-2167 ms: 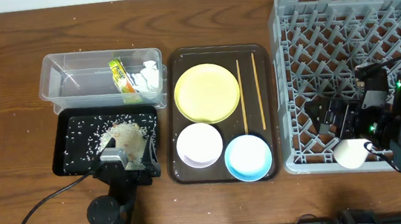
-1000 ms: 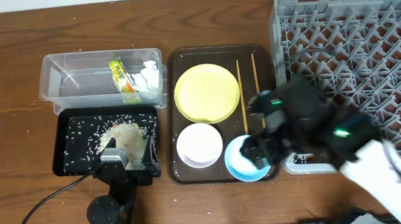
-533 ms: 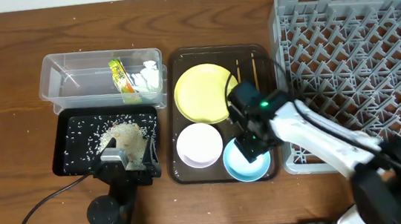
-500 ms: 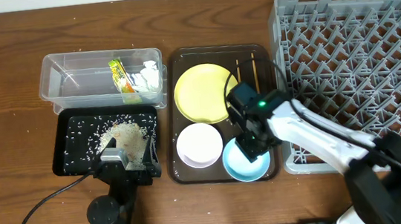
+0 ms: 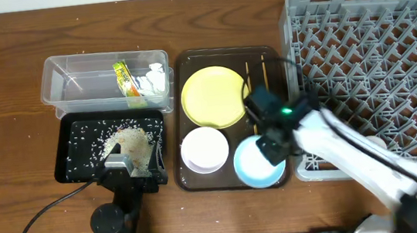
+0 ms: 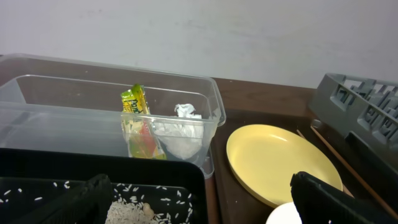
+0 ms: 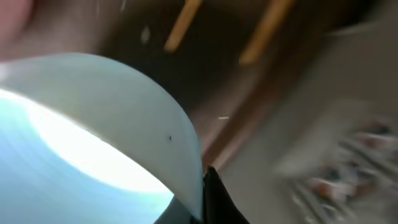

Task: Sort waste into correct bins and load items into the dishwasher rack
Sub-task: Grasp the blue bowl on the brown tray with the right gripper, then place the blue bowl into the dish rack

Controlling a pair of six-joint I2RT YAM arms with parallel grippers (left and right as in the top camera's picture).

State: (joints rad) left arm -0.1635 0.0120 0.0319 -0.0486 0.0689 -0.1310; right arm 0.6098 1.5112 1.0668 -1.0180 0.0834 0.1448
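Observation:
The robot's right gripper will release the light-blue bowl among the rack's middle wires [image 5: 356, 88], on the half nearer the brown tray.
The light-blue bowl [image 5: 256, 166] is held just above the brown tray's front right, and my right gripper [image 5: 275, 145] is shut on its right rim. In the right wrist view the bowl [image 7: 93, 124] fills the lower left, its rim pinched at my right gripper [image 7: 202, 186]. The yellow plate [image 5: 214, 96], white bowl [image 5: 203, 150] and chopsticks [image 5: 264, 68] lie on that tray. The wrapper [image 5: 123, 79] and tissue [image 5: 154, 77] are in the clear tub [image 5: 72, 73]. Rice [image 5: 130, 144] lies in the black tray [image 5: 71, 139]. My left gripper [image 5: 133, 171] hangs open over it. The rack [image 5: 375, 76] stands at the right.
The brown serving tray [image 5: 221, 53] lies between the bins and the rack. A black cable [image 5: 41, 219] runs across the front left of the table. In the left wrist view, the clear tub [image 6: 205, 99], yellow plate [image 6: 280, 162] and rack corner [image 6: 360, 106] show.
My right arm came from the rack's front over to the brown tray, and its jaws shut on the light-blue bowl's rim. The left arm has not moved.

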